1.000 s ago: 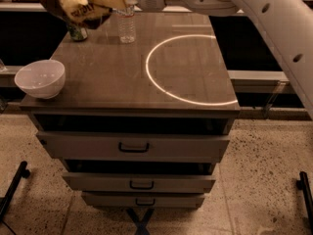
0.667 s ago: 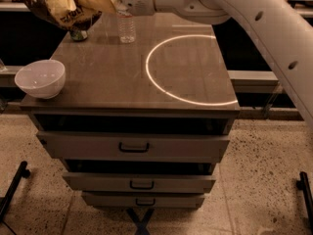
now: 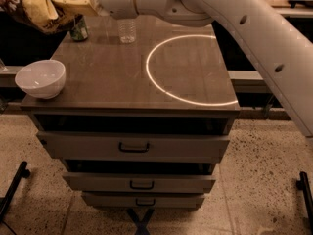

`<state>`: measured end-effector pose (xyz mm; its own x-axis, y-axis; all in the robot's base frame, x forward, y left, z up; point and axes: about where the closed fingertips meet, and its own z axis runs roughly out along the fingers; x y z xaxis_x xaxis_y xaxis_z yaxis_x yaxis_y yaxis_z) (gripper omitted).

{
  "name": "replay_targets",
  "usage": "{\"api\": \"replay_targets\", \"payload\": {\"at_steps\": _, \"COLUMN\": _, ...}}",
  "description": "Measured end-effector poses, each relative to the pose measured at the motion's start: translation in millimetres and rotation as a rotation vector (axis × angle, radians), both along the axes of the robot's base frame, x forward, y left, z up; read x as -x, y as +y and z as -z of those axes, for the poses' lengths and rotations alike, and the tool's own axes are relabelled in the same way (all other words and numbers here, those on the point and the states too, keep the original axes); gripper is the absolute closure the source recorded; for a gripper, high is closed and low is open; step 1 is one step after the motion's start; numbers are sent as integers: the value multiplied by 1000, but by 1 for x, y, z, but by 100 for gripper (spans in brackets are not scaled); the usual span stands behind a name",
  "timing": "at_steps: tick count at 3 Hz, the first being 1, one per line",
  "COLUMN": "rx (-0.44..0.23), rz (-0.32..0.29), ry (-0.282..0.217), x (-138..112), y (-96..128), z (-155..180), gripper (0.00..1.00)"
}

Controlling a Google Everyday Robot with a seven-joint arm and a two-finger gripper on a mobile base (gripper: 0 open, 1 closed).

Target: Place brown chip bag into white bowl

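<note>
I should let go of the brown chip bag with my gripper above the white bowl's rim [image 3: 32, 62], once the bag is lowered to that bowl.
The brown chip bag [image 3: 36, 6], crinkled yellow-tan foil with a dark brown patch, hangs in the air at the top left, above the table's far left corner. My gripper [image 3: 73, 1] is shut on the bag's right end, and the white arm reaches in from the right across the top of the view. The white bowl [image 3: 41, 78] sits on the table's front left corner, well below and in front of the bag.
A clear plastic bottle [image 3: 127, 31] and a green can [image 3: 78, 29] stand at the back of the brown table top [image 3: 122, 72]. A bright ring of light [image 3: 183, 70] lies on its right half. Drawers with dark handles [image 3: 134, 147] are below.
The gripper and the bag have moved left, from over the table's back towards its far left corner. The bowl, bottle and can have not moved.
</note>
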<state>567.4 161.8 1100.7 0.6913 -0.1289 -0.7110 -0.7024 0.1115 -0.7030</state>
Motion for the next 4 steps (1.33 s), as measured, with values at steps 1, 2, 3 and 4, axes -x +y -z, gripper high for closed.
{"api": "replay_targets", "payload": {"at_steps": 1, "rx": 27, "rz": -31, "ry": -32, "x": 3, "y": 19, "z": 4, "gripper": 100}}
{"api": "replay_targets", "payload": {"at_steps": 2, "rx": 96, "rz": -43, "ry": -38, "x": -4, "y": 39, "z": 18, "gripper": 100}}
{"api": "replay_targets", "payload": {"at_steps": 3, "rx": 96, "rz": -43, "ry": -38, "x": -4, "y": 39, "z": 18, "gripper": 100}}
{"api": "replay_targets", "payload": {"at_steps": 4, "rx": 79, "rz": -100, "ry": 49, "x": -7, "y": 57, "z": 69, "gripper": 100}}
